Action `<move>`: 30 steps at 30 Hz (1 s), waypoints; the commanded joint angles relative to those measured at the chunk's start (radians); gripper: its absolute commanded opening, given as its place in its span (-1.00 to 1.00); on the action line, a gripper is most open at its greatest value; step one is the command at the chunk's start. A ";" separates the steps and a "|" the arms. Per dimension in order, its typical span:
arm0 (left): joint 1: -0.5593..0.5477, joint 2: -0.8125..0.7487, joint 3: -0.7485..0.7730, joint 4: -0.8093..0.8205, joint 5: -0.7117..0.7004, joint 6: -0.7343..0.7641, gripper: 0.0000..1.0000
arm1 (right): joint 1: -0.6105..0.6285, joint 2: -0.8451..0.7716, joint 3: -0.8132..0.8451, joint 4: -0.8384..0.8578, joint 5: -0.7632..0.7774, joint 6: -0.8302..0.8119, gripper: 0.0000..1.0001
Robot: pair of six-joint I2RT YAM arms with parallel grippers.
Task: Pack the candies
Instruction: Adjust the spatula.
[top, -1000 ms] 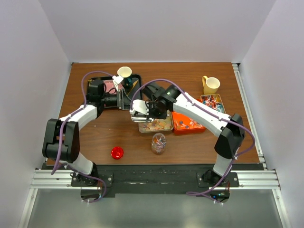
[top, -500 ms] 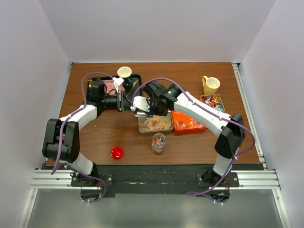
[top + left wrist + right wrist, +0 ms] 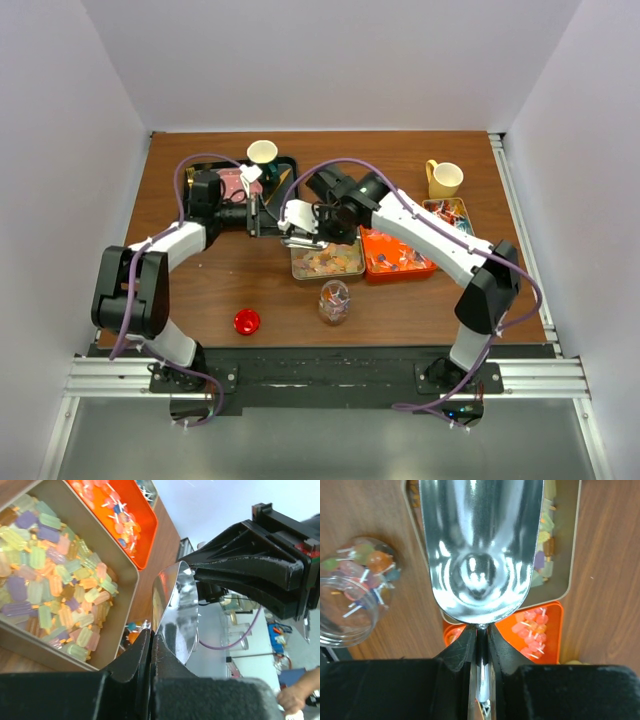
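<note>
The scoop's bowl tips back toward my right gripper's wrist, so my left gripper needs to steady the bowl's rim while my right gripper retakes the handle (image 3: 482, 677) at a straighter angle.
My right gripper (image 3: 480, 630) is shut on the handle of a shiny metal scoop (image 3: 480, 550), which is empty and held above the beige tray (image 3: 352, 270) of pale pastel candies (image 3: 45, 580). My left gripper (image 3: 151, 635) reaches in from the left with its jaws shut, and the scoop's rim (image 3: 175, 605) runs into their tips. In the top view the left gripper (image 3: 281, 218) meets the scoop (image 3: 297, 215) just left of the right gripper (image 3: 316, 220). An orange tray (image 3: 372, 270) holds pink and orange stick sweets (image 3: 117, 510). Wrapped candies (image 3: 447, 215) fill a small tray at the right.
A glass jar (image 3: 334, 300) partly filled with candies stands in front of the beige tray, also in the right wrist view (image 3: 355, 585). A red disc (image 3: 246, 321) lies near the front left. A yellow mug (image 3: 444, 179) and a black tray with a cup (image 3: 262, 152) sit at the back.
The right arm has barely moved, still holding the scoop above the pastel tray beside the left gripper. The left gripper's jaws have closed at the scoop's rim.
</note>
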 commanded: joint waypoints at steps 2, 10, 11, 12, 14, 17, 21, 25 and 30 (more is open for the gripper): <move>-0.004 0.022 0.010 0.083 0.085 -0.029 -1.00 | -0.056 -0.130 -0.090 0.052 -0.243 0.009 -0.74; 0.003 0.051 0.019 0.099 0.114 -0.032 -1.00 | -0.171 -0.189 -0.143 0.084 -0.443 0.026 -0.22; 0.003 0.052 0.022 0.099 0.115 -0.032 -1.00 | -0.179 -0.199 -0.155 0.101 -0.470 0.032 -0.21; 0.003 0.052 0.022 0.100 0.114 -0.034 -1.00 | -0.190 -0.209 -0.167 0.117 -0.486 0.037 -0.19; 0.003 0.054 0.024 0.103 0.114 -0.037 -1.00 | -0.196 -0.222 -0.187 0.136 -0.518 0.036 -0.18; 0.003 0.058 0.025 0.119 0.114 -0.049 -1.00 | -0.196 -0.219 -0.200 0.134 -0.536 0.026 -0.18; 0.003 0.057 0.027 0.128 0.117 -0.061 -1.00 | -0.201 -0.215 -0.226 0.163 -0.552 0.026 -0.21; 0.003 0.055 0.022 0.128 0.120 -0.063 -1.00 | -0.207 -0.199 -0.227 0.170 -0.575 0.042 -0.28; 0.004 0.051 0.018 0.134 0.125 -0.065 -1.00 | -0.211 -0.183 -0.229 0.173 -0.589 0.049 -0.43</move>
